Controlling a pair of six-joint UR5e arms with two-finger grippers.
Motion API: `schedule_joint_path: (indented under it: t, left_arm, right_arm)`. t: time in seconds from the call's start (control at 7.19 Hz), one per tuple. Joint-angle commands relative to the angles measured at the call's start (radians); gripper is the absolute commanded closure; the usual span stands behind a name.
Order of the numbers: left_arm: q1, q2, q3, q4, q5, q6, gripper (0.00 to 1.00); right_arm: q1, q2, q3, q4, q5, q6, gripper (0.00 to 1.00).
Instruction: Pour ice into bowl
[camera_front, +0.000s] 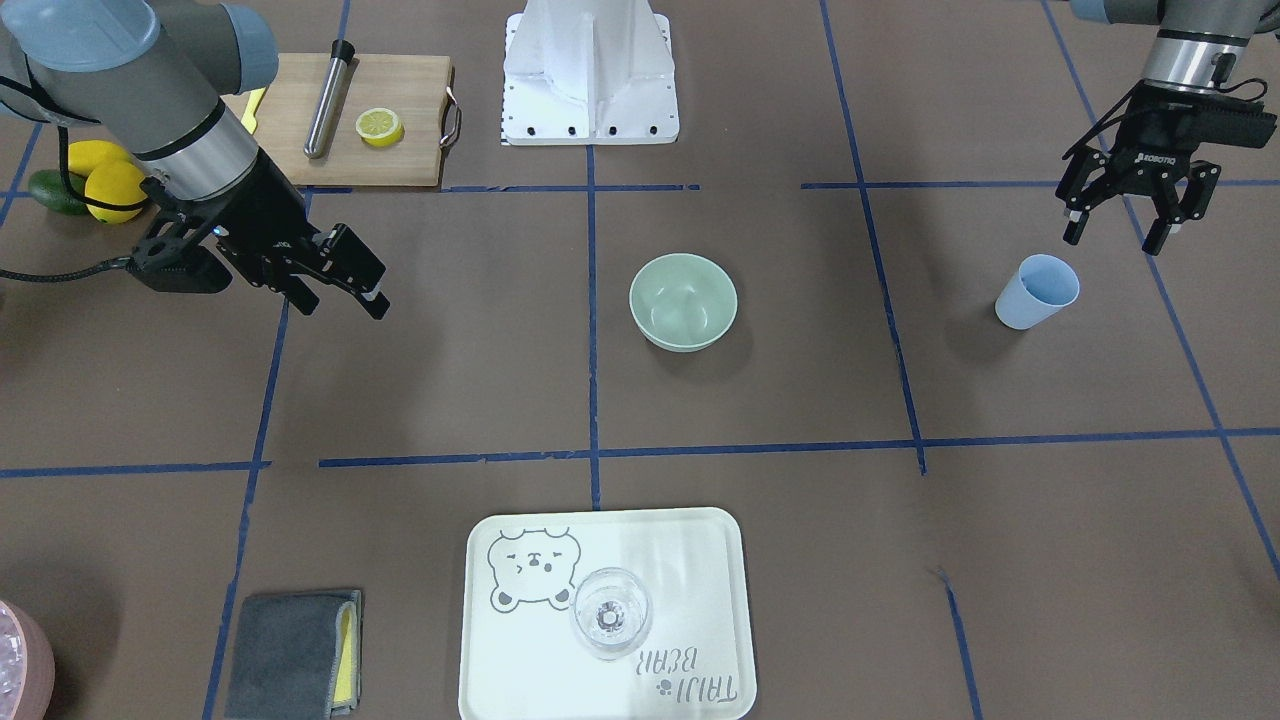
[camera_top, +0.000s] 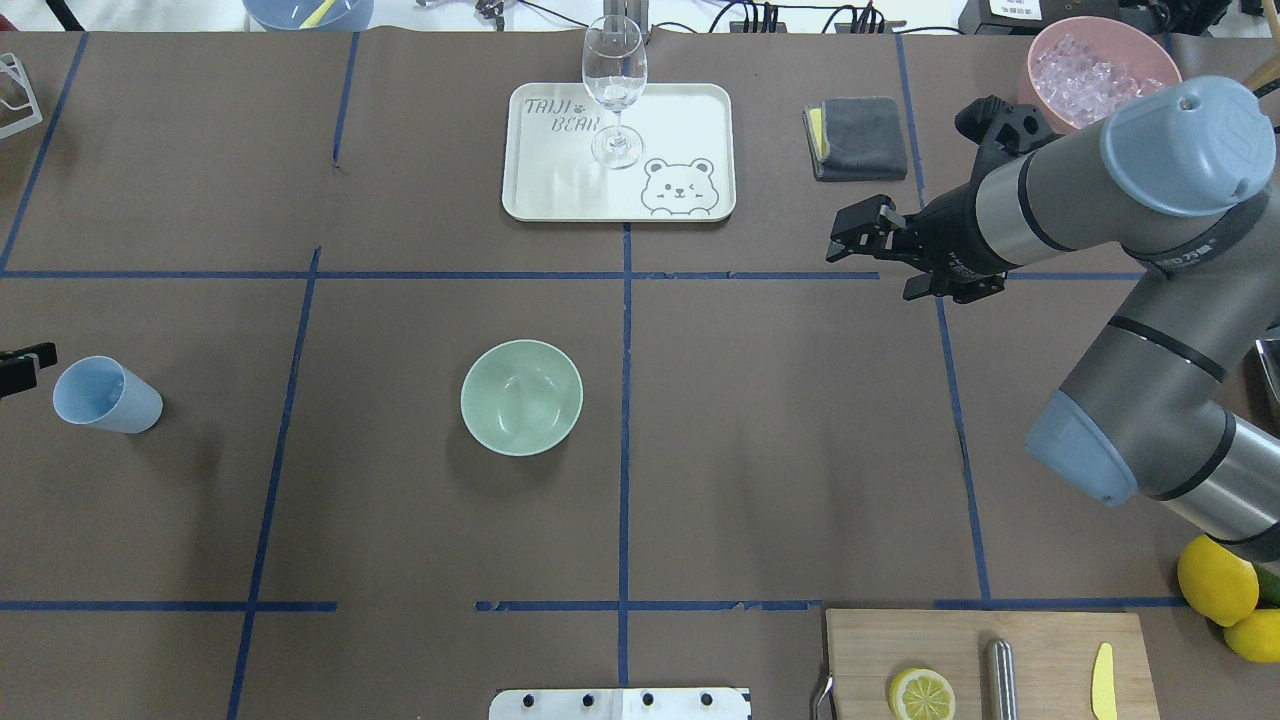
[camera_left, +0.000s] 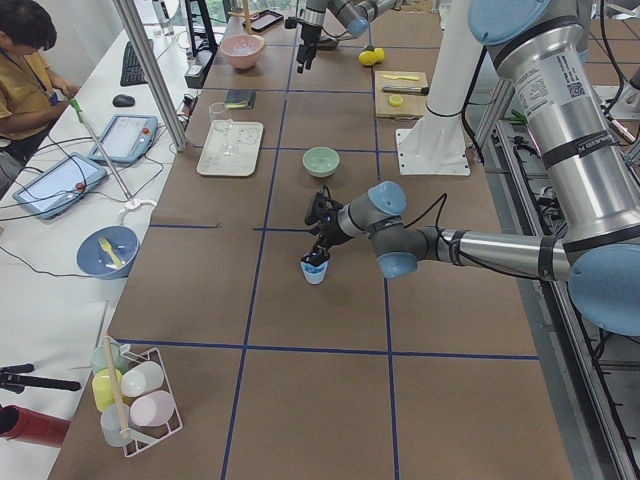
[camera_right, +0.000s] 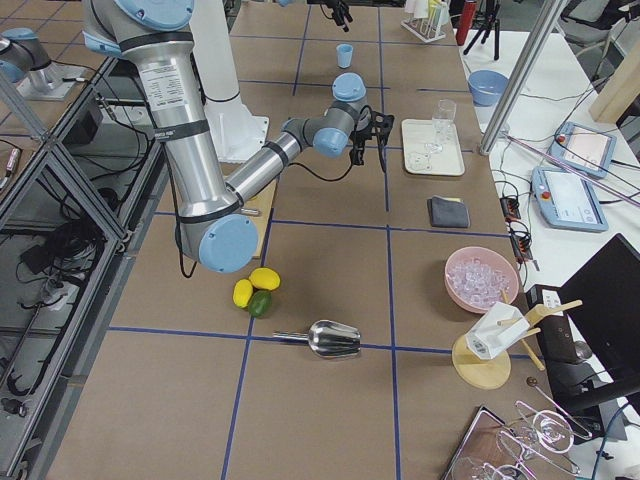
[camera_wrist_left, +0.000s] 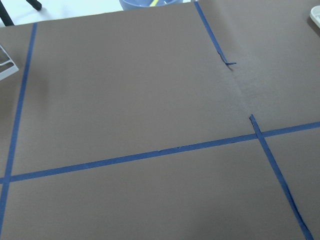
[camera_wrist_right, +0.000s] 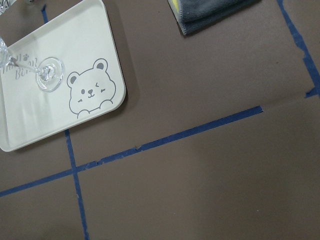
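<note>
The robot's left gripper will move to the light blue cup next and close around the cup's body (camera_front: 1021, 302), below the cup's rim.
The pale mint-green bowl (camera_front: 683, 300) (camera_top: 521, 397) stands empty near the table's middle. The ice (camera_top: 1085, 72) (camera_right: 480, 275) lies as clear cubes in a pink container (camera_top: 1150, 45) at the far right corner. A light blue cup (camera_front: 1040, 290) (camera_top: 105, 397) stands at the left end; I cannot see ice in it. My left gripper (camera_front: 1112, 240) hangs open just above and behind the cup, apart from it. My right gripper (camera_front: 342, 305) (camera_top: 845, 238) is open and empty, above the table between the bowl and the pink container.
A pale tray (camera_top: 700, 110) holds a wine glass (camera_top: 614, 90). A grey cloth (camera_top: 858, 135) lies beside it. A cutting board (camera_front: 400, 130) holds a half lemon (camera_front: 380, 127) and a metal rod. Lemons (camera_front: 105, 180) lie nearby. A metal scoop (camera_right: 335, 340) lies near the ice.
</note>
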Motion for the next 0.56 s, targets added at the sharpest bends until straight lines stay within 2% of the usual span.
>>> schedule_joint_path:
  t: [0.0,0.14,0.28,0.42]
  left_arm:
    - [0.249,0.034,0.038,-0.062,0.337,-0.082,0.01]
    - [0.347,0.035,0.042,-0.06,0.443,-0.154,0.01]
    - [0.464,0.036,0.077,-0.059,0.604,-0.2,0.01]
    - [0.525,0.036,0.097,-0.059,0.687,-0.318,0.0]
  right_arm:
    - [0.001,-0.002,-0.001,0.0,-0.003,-0.002,0.0]
    - [0.001,-0.002,-0.002,0.0,-0.006,-0.002,0.0]
    - [0.001,-0.002,-0.002,0.0,-0.008,-0.002,0.0]
    - [0.001,-0.004,-0.001,0.0,-0.009,-0.002,0.0]
